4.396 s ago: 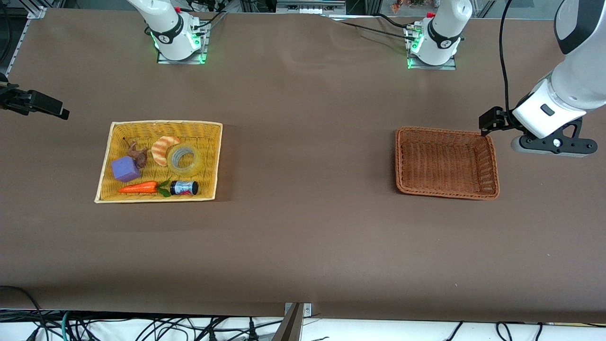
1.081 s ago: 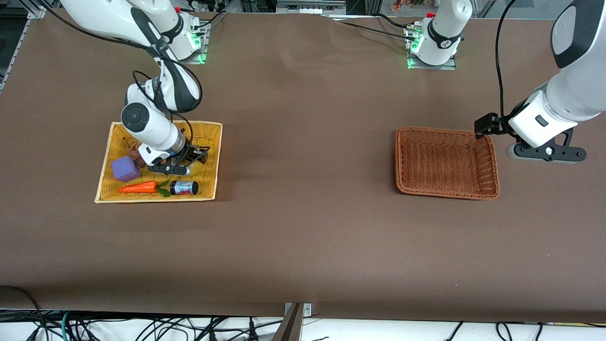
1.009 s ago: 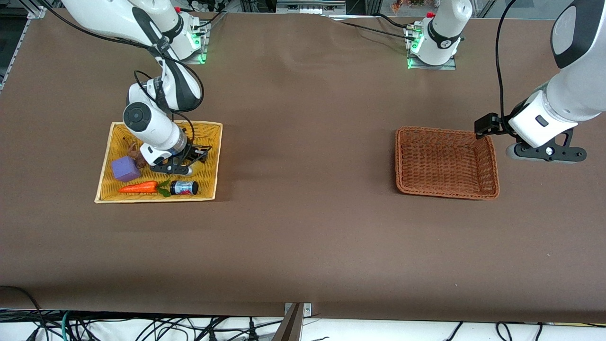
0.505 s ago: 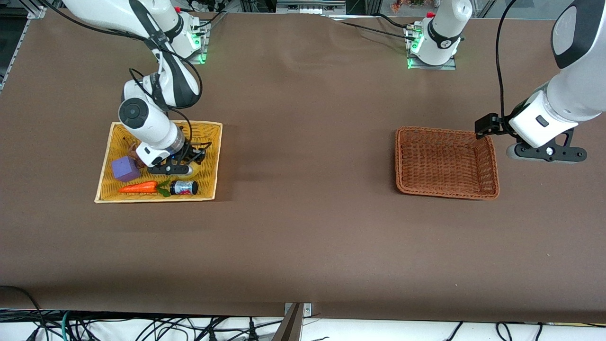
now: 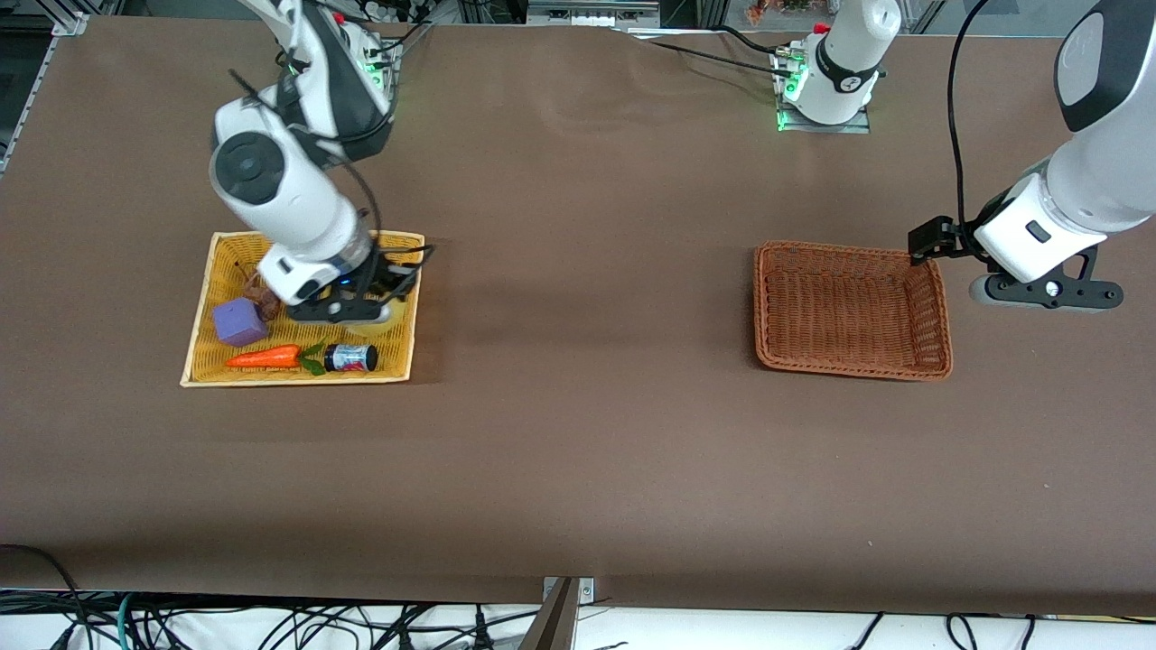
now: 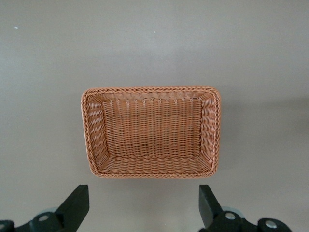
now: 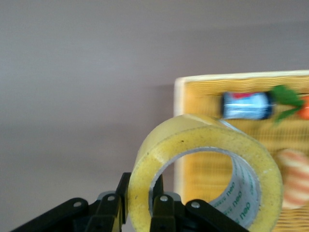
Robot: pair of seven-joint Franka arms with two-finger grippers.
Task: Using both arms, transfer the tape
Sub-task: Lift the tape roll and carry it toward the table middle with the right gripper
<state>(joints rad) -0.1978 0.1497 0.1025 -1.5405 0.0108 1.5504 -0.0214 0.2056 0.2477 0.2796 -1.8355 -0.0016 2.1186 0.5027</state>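
The robot's right gripper needs to release the tape on the bare table midway [image 5: 588, 302] between the yellow basket and the brown basket.
The tape [image 7: 193, 140], a translucent yellowish roll, lies flat in my right gripper [image 7: 140, 203]. One finger is inside the ring and one outside, shut on its wall. In the front view my right gripper [image 5: 348, 307] is raised over the yellow basket [image 5: 298, 381], at the side toward the table's middle, and the hand hides the tape. My left gripper [image 5: 1048, 291] is open and empty, waiting in the air beside the brown wicker basket [image 5: 939, 307]. Its fingertips [image 6: 77, 205] frame that basket [image 6: 149, 166] in the left wrist view.
The yellow basket holds a purple cube [image 5: 239, 322], a carrot [image 5: 264, 357] and a small blue can [image 5: 352, 357]. A striped croissant piece [image 7: 294, 179] shows in the right wrist view. The brown basket holds nothing.
My right arm came in over the yellow basket, closed on the tape and has now lifted it up from the basket. My left arm has hardly moved.
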